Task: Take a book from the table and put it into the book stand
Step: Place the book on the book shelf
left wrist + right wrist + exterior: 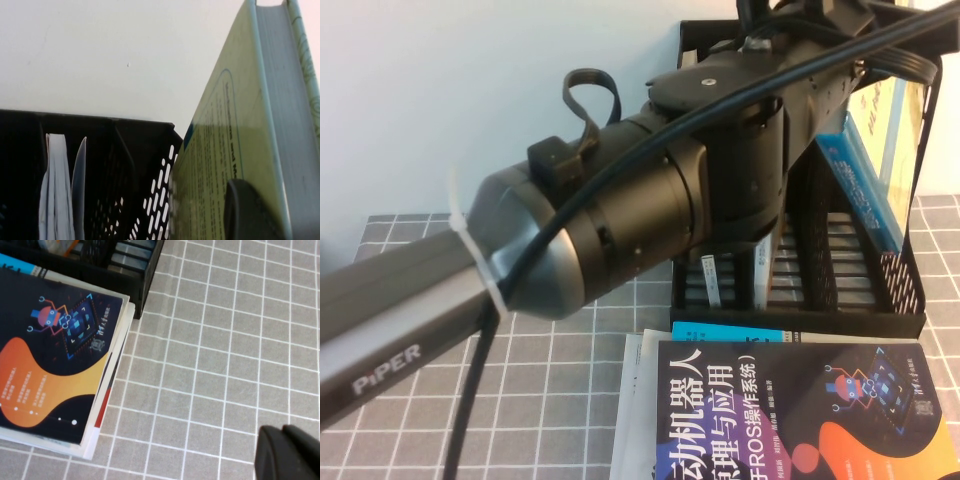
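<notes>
Next, my left gripper lets go of the book upright in the black book stand's slot (853,308) beside the stand's side with the holes.
The book (868,188), with a pale yellow-green cover and a blue spine, is held tilted over the right-hand slot of the black book stand (902,292), not yet all the way down. My left gripper (280,220) is shut on the book (225,150), one finger pad (248,212) pressed flat on its cover. In the high view my left arm's wrist hides those fingers. The stand's perforated wall (157,200) sits just beside the book. My right gripper (282,452) hangs shut over the grid-marked table (225,340), apart from the stand (145,270), and it holds nothing.
A black-covered book with orange and blue art (790,420) lies on a small stack in front of the stand, and shows again in the right wrist view (55,355). Thin white books (57,195) stand in a left slot. My left arm (570,230) crosses the table (410,240).
</notes>
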### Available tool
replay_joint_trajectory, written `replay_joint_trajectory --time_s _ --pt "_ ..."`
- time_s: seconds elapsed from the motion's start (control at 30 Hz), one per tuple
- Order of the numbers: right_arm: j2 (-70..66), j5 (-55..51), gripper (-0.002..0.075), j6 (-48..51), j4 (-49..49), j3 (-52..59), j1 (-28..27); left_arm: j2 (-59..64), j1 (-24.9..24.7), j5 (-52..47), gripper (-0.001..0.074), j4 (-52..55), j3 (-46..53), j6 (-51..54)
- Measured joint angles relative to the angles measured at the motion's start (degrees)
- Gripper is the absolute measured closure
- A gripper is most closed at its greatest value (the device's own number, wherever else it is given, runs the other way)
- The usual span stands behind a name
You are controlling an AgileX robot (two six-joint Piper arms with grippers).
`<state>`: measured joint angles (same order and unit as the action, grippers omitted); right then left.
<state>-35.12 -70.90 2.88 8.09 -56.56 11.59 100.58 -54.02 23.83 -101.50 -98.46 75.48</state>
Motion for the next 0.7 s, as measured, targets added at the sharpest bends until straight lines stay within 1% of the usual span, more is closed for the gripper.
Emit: replay_joint_trajectory --time_s 0.2,0.4,0.7 --pt "0.00 1.02 0.0729 0.21 -0.01 0.00 0.00 2.15 0.00 0.35 0.0540 0.13 -0.99 -0.87" --pt "0.00 1.02 0.0729 0.33 -0.01 0.00 0.00 2.92 0.00 3.05 0.0542 0.45 -1.32 -1.83" --pt "0.00 1.27 0.0729 0.33 -1.25 0.00 0.00 3.04 0.00 5.78 0.0543 -0.03 -0.68 3.01"
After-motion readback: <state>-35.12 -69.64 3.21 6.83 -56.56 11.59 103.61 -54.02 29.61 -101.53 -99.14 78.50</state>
